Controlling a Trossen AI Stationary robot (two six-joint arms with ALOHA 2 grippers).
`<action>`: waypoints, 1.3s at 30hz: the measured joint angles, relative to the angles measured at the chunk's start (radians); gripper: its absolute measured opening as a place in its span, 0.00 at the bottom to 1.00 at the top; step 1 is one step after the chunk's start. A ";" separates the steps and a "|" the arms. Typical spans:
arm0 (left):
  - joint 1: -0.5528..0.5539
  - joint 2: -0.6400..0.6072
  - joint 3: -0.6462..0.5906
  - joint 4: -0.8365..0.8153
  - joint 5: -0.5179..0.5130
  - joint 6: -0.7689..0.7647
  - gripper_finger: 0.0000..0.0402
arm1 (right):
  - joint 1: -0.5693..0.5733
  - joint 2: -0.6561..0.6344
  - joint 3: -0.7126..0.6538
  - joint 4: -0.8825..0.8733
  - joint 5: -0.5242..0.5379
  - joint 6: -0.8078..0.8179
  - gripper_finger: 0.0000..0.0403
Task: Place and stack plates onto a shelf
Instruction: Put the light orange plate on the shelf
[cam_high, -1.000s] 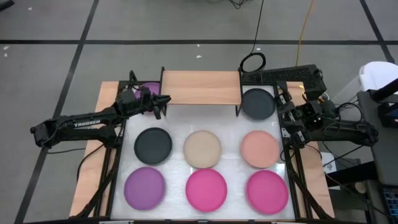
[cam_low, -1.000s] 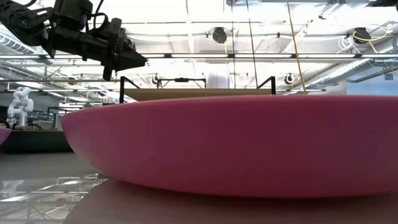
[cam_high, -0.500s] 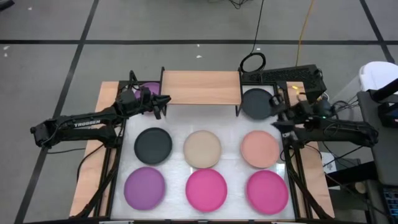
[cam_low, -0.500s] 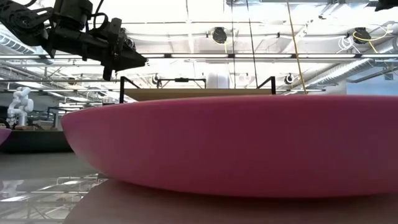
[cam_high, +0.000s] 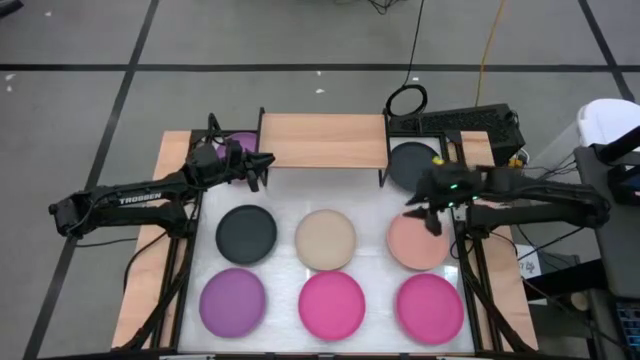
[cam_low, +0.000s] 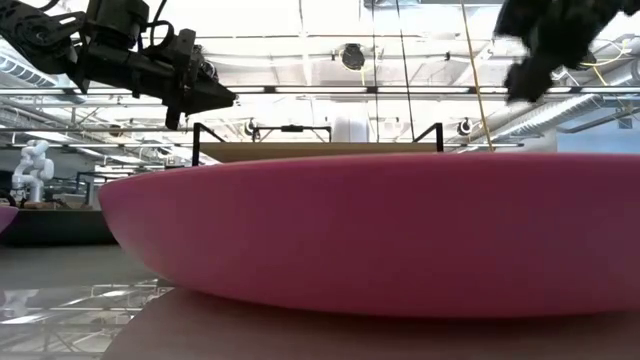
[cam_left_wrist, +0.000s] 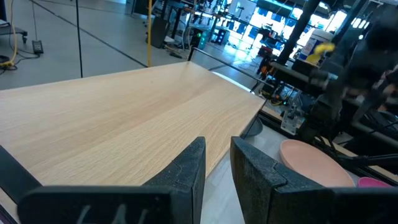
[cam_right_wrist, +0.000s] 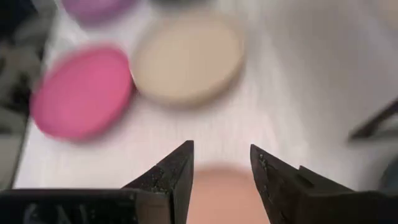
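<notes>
I need to next move my right gripper to the salmon plate's near edge (cam_high: 416, 268), on the side toward the magenta plates, and close it there.
The light-wood shelf (cam_high: 322, 140) stands at the table's far edge. On the white table top lie a black plate (cam_high: 246, 232), a beige plate (cam_high: 325, 239), a salmon plate (cam_high: 417, 245), a purple plate (cam_high: 232, 301) and two magenta plates (cam_high: 332, 304) (cam_high: 428, 307). Another black plate (cam_high: 405, 163) lies right of the shelf, and another purple plate (cam_high: 242, 142) left of it. My left gripper (cam_left_wrist: 216, 167) hovers level at the shelf's left end, narrowly open and holding nothing. My right gripper (cam_right_wrist: 221, 163) is open, slanting down above the salmon plate's (cam_right_wrist: 227, 196) far edge.
A dark keyboard (cam_high: 465, 122) and a cable loop (cam_high: 407, 100) lie behind the table's far right. Black frame rails (cam_high: 182, 290) (cam_high: 470, 290) run along both table sides. A magenta plate (cam_low: 380, 230) fills the low view.
My right gripper has swung toward the table's left and sunk, tipping from level to slanting down, and now hangs over the salmon plate's far edge. Its fingers stay open. The plates have not moved.
</notes>
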 joint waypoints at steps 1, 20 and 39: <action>0.000 0.000 0.000 0.000 0.000 0.000 0.20 | 0.011 0.023 -0.021 -0.001 0.000 0.019 0.35; 0.000 0.000 0.000 0.000 0.000 0.000 0.20 | 0.431 0.434 -0.109 0.179 0.218 0.441 0.32; 0.000 0.000 0.000 0.000 0.000 0.000 0.20 | 0.499 0.512 -0.109 0.253 0.268 0.516 0.26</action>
